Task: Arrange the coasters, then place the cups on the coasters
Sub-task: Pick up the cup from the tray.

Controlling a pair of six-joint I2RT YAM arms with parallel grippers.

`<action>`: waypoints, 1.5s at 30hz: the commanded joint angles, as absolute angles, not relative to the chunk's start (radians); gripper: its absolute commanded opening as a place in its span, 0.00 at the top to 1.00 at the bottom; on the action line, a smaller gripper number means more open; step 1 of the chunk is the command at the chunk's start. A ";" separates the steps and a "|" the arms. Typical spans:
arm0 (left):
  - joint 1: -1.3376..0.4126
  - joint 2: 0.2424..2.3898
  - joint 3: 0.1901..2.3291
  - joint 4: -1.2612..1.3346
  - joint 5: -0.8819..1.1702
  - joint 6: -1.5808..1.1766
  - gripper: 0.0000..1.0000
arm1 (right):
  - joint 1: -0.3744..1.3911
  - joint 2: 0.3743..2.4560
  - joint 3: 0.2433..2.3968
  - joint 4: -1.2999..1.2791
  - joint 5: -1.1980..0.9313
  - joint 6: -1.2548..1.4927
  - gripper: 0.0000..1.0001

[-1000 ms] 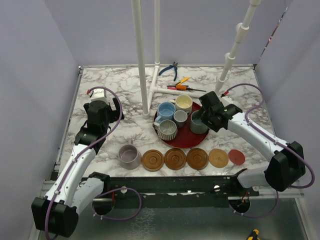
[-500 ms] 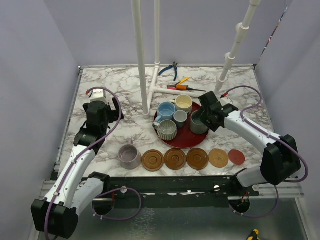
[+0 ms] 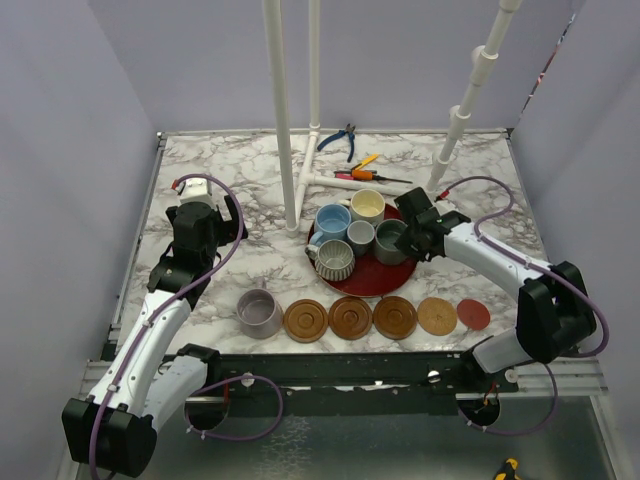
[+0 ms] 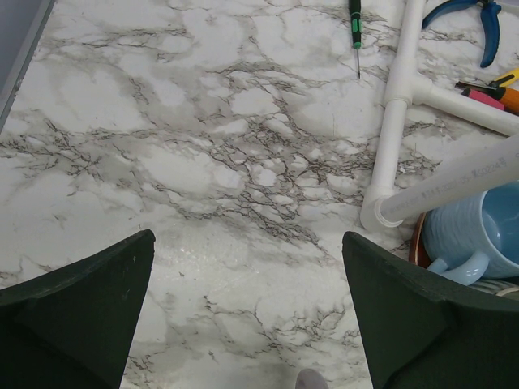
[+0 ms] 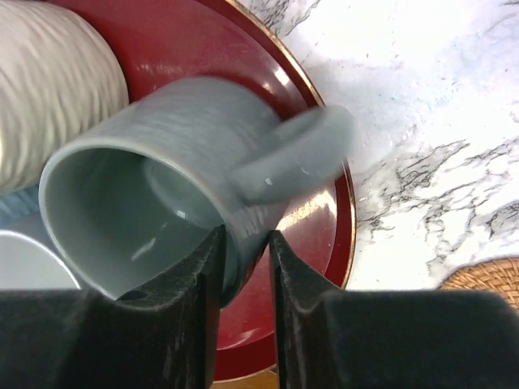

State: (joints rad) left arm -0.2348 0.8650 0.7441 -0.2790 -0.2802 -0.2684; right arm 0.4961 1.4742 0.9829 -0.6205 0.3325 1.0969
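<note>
I will open my right gripper, because the grey-green cup's handle crowds its fingers. I will then take the cup's rim farther from the handle [image 5: 112,291] before I carry it to a coaster.
Several round coasters lie in a row near the front edge: brown ringed ones [image 3: 306,320] [image 3: 351,317] [image 3: 395,317], a tan one [image 3: 437,316] and a small reddish one [image 3: 473,314]. A lavender cup [image 3: 259,312] stands at the row's left end. The other cups sit on the red tray [image 3: 385,282]: light blue [image 3: 332,221], cream [image 3: 367,206], pale grey [image 3: 360,236], ribbed [image 3: 334,259] and grey-green [image 3: 392,243]. My right gripper [image 5: 245,251] is shut on the grey-green cup's [image 5: 162,178] wall beside its handle. My left gripper [image 4: 247,308] hangs open over bare marble at the left.
A white pipe frame [image 3: 283,120] rises just behind the tray, and its foot [image 4: 397,121] lies to the right of my left gripper. Pliers [image 3: 343,138] and screwdrivers [image 3: 362,172] lie at the back. A second pipe [image 3: 465,105] leans at the back right.
My right gripper has come down onto the grey-green cup and closed its jaws on the cup's wall. The left arm has not moved.
</note>
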 commanded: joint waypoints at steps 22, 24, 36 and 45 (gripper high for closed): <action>-0.228 0.883 0.742 -0.279 -0.269 -0.265 0.01 | 0.494 1.447 1.077 -0.535 0.276 0.095 1.00; -0.227 0.885 0.742 -0.279 -0.269 -0.265 0.01 | 0.494 1.441 1.064 -0.537 0.214 0.033 1.00; -0.228 0.890 0.741 -0.279 -0.267 -0.264 0.01 | 0.493 1.512 1.058 -0.499 0.163 0.063 0.65; -0.227 0.891 0.742 -0.279 -0.263 -0.266 0.01 | 0.494 1.415 1.069 -0.600 0.301 0.342 0.42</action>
